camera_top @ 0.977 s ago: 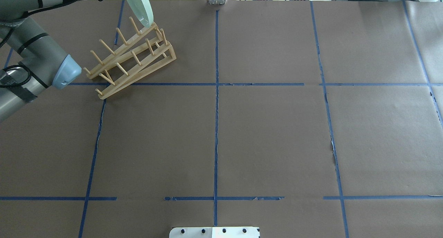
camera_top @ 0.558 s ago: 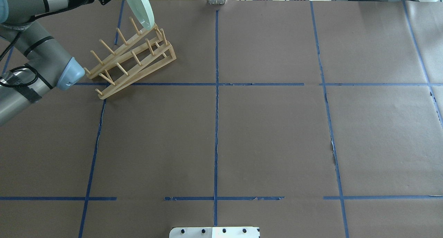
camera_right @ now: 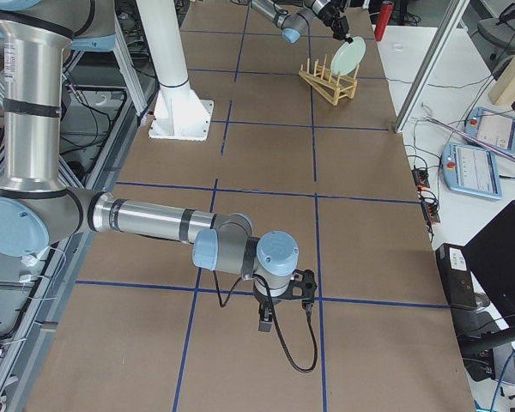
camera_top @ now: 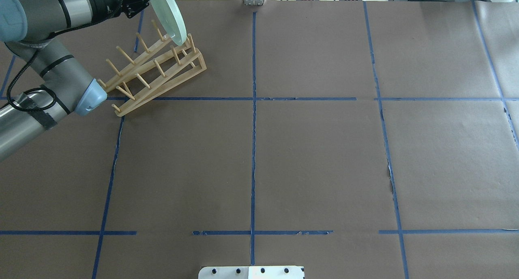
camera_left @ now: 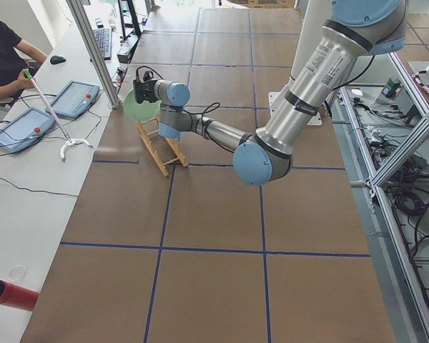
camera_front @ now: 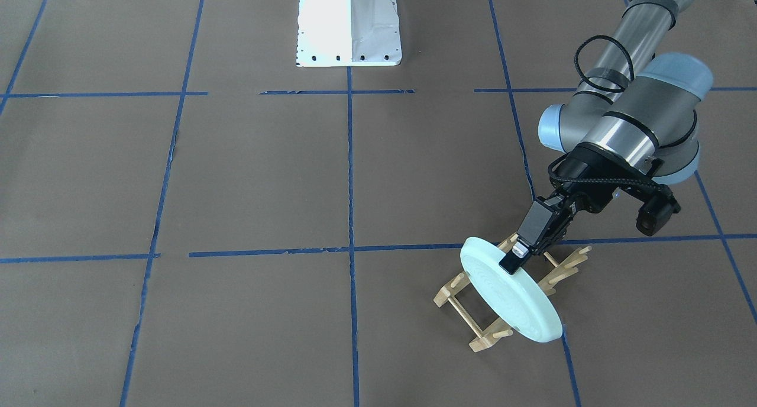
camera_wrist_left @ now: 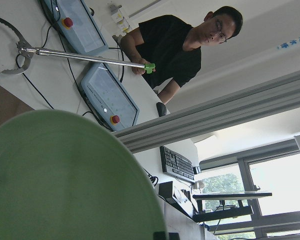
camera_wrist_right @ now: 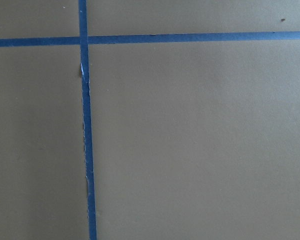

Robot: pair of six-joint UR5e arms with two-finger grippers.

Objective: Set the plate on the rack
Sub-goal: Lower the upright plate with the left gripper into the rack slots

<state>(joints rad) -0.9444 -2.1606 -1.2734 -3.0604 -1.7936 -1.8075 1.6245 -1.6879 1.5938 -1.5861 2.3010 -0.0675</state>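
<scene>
My left gripper is going to release the plate, now tilted on edge over the rack, upright against the last pegs at the rack's end (camera_front: 495,297) farthest from my base.
The pale mint-green plate (camera_front: 511,300) stands on edge, tilted, over the end of the light-wood rack (camera_front: 473,327) farthest from the robot. My left gripper (camera_front: 513,260) is shut on the plate's upper rim. In the overhead view the plate (camera_top: 173,19) has its lower edge among the rack's (camera_top: 154,68) last pegs; I cannot tell whether it touches them. The plate fills the lower left of the left wrist view (camera_wrist_left: 65,180). My right gripper (camera_right: 266,322) hangs high over bare table far from the rack; I cannot tell whether it is open or shut.
The robot's white base (camera_front: 349,22) is at mid table. Brown paper with blue tape lines (camera_top: 253,149) covers the table. An operator (camera_left: 3,57) sits beyond the rack's table edge with control tablets (camera_left: 75,96). A metal post (camera_left: 93,50) stands close to the rack.
My left arm has lowered the plate a little, with hardly any sideways movement, so its lower edge now sits at the rack's end pegs. The rack has not moved.
</scene>
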